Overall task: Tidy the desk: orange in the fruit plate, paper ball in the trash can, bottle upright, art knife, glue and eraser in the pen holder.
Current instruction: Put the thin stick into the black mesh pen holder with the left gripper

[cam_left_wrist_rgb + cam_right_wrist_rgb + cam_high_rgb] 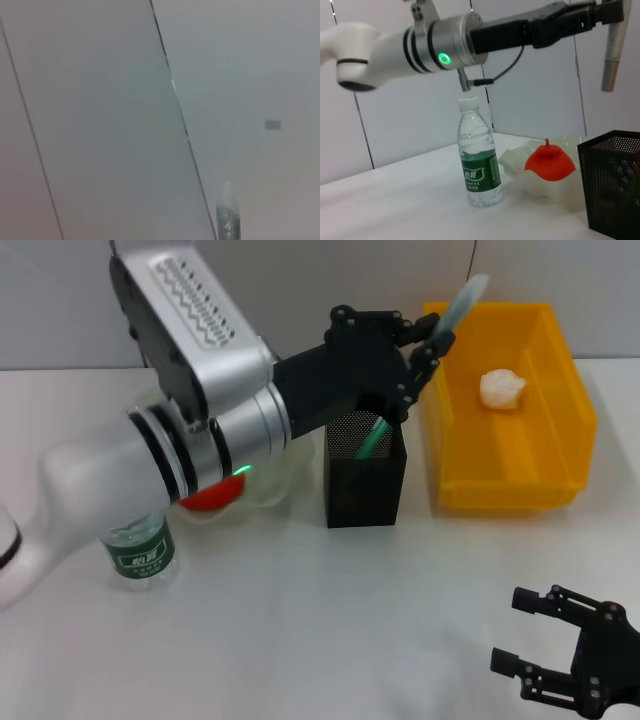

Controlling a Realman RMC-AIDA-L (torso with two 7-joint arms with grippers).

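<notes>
The pale grey-blue stick-shaped item, now above the black mesh pen holder, will be released by my left gripper inside the black mesh pen holder (pixel 377 432), next to the green item.
My left gripper (pixel 430 345) hangs above the black mesh pen holder (pixel 365 475), shut on a pale grey-blue stick-shaped item (pixel 462 302) that points up and to the right; I cannot tell whether it is the art knife or the glue. The right wrist view shows it too (pixel 612 50), and its tip appears in the left wrist view (pixel 228 215). A green item (pixel 375 438) stands inside the holder. The bottle (pixel 140 550) stands upright. The orange (pixel 210 497) lies in the white fruit plate (pixel 520 157). The paper ball (pixel 502 388) lies in the yellow bin (pixel 515 485). My right gripper (pixel 512 630) is open and empty at the front right. The eraser is not in view.
My left arm (pixel 190 420) stretches across the plate and partly hides it. The bottle (pixel 479 165), orange (pixel 549 161) and pen holder (pixel 615 185) show in the right wrist view. The yellow bin stands right beside the pen holder.
</notes>
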